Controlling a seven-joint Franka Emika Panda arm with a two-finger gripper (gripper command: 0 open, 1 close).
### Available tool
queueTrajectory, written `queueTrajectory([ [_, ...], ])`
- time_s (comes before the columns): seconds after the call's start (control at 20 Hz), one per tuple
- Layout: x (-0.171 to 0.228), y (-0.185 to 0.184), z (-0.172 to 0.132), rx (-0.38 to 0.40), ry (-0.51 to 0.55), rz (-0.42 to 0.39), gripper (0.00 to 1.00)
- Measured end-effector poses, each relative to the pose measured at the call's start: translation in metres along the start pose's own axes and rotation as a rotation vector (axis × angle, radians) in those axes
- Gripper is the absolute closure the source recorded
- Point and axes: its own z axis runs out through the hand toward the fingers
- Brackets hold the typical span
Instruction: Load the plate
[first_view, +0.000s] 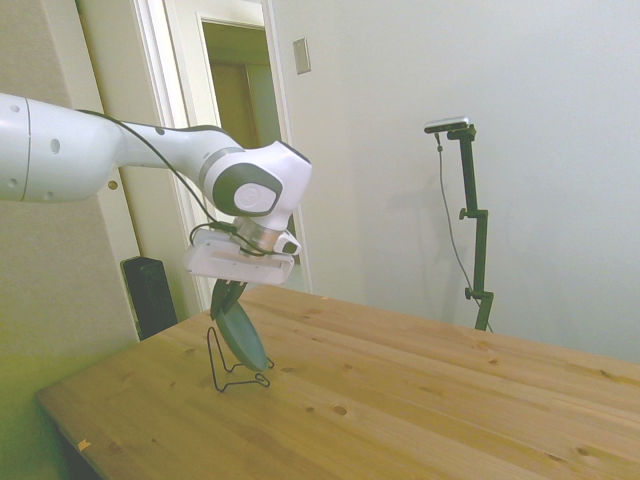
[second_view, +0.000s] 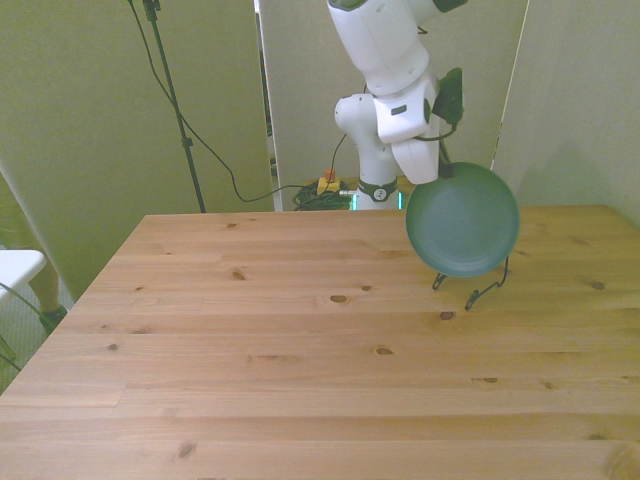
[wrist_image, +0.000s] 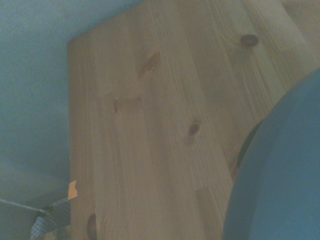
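My gripper is going to release the plate so that it stands upright behind the front hooks of the black wire plate stand (second_view: 486, 287). The plate is now tilted on edge at that stand.
The plate (first_view: 243, 335) is dark teal-green and stands on edge, tilted, at the table's far-left end in the side view. My gripper (first_view: 228, 293) is shut on its upper rim. In the front view the plate (second_view: 463, 220) faces the camera at the right, with the gripper (second_view: 447, 172) at its top edge. Its lower edge sits at a black wire plate stand (first_view: 236, 374) (second_view: 483, 287); I cannot tell whether it rests in the stand. In the wrist view the plate (wrist_image: 280, 175) fills one corner as a blurred blue-green curve.
The wooden table (second_view: 300, 330) stretches wide toward the front view's left and toward the camera. The stand is close to the table's far edge and its right side in the front view. Cables (second_view: 320, 188) lie beside the robot's base behind the table.
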Motion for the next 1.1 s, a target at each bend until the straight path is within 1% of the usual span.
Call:
queueTrajectory([
  [0.15, 0.007, -0.01, 0.022, -0.012, 0.007, -0.003, 1.0],
  [0.3, 0.011, -0.022, 0.034, -0.003, 0.015, -0.004, 1.0],
  [0.45, 0.014, -0.027, 0.038, 0.009, 0.029, -0.002, 1.0],
  [0.65, 0.016, -0.029, 0.034, 0.024, 0.068, 0.009, 1.0],
  [0.85, 0.012, -0.031, 0.031, 0.059, 0.099, 0.024, 1.0],
  [1.1, 0.005, -0.027, 0.048, 0.111, 0.105, 0.046, 1.0],
])
